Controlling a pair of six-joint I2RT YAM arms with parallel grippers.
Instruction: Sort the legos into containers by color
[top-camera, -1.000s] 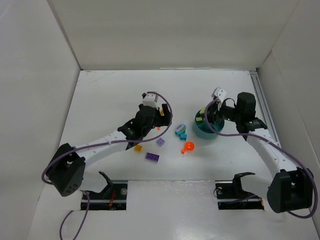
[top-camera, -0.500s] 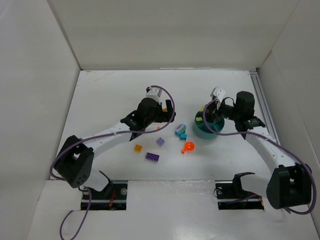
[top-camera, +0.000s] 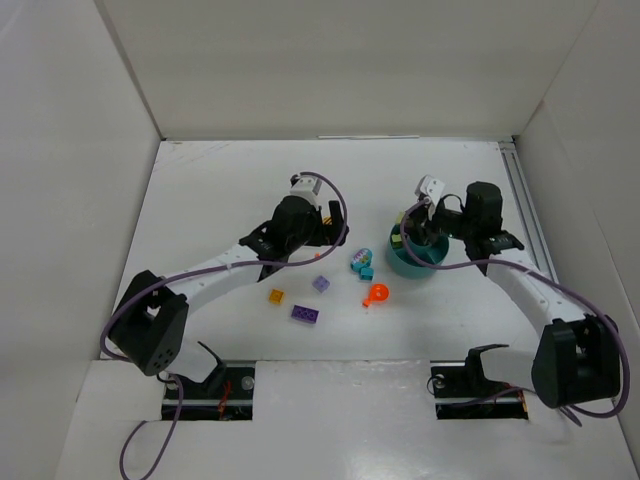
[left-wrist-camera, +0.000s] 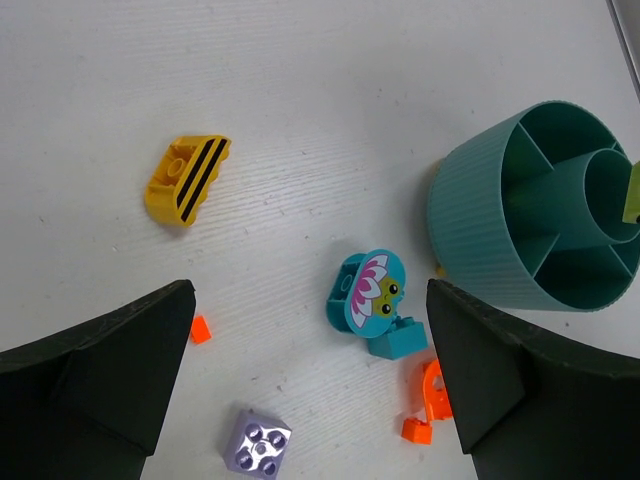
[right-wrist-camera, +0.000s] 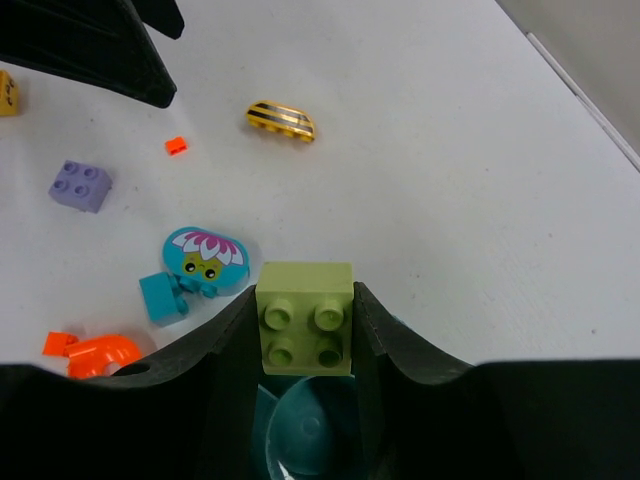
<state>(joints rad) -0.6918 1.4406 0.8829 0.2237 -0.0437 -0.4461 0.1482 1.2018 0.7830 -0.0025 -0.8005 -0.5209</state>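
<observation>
My left gripper will next close on the middle of the yellow striped brick (top-camera: 327, 220) (left-wrist-camera: 189, 180), which is the loose brick that sits farthest from the arm bases.
My right gripper (right-wrist-camera: 306, 330) is shut on a light green brick (right-wrist-camera: 306, 318) and holds it just above the teal bowl (right-wrist-camera: 300, 430), which stands at the centre right of the table (top-camera: 412, 262). My left gripper (left-wrist-camera: 308, 300) is open and empty. It hovers over loose bricks left of the bowl (left-wrist-camera: 535, 210): a yellow striped brick (left-wrist-camera: 187, 178), a cyan flower brick (left-wrist-camera: 370, 292), a lavender brick (left-wrist-camera: 259, 442), an orange piece (left-wrist-camera: 432, 390) and a tiny red-orange piece (left-wrist-camera: 201, 329). A purple brick (top-camera: 306, 314) and a yellow-orange brick (top-camera: 276, 295) lie nearer the front.
White walls enclose the table on the left, back and right. A metal rail (top-camera: 522, 200) runs along the right edge. The two arm bases sit at the near edge. The left gripper's finger (right-wrist-camera: 90, 45) shows at the top left of the right wrist view.
The left arm swung right and away from the front over the loose bricks, then held still. The right gripper shifted slightly left over the bowl with the green brick.
</observation>
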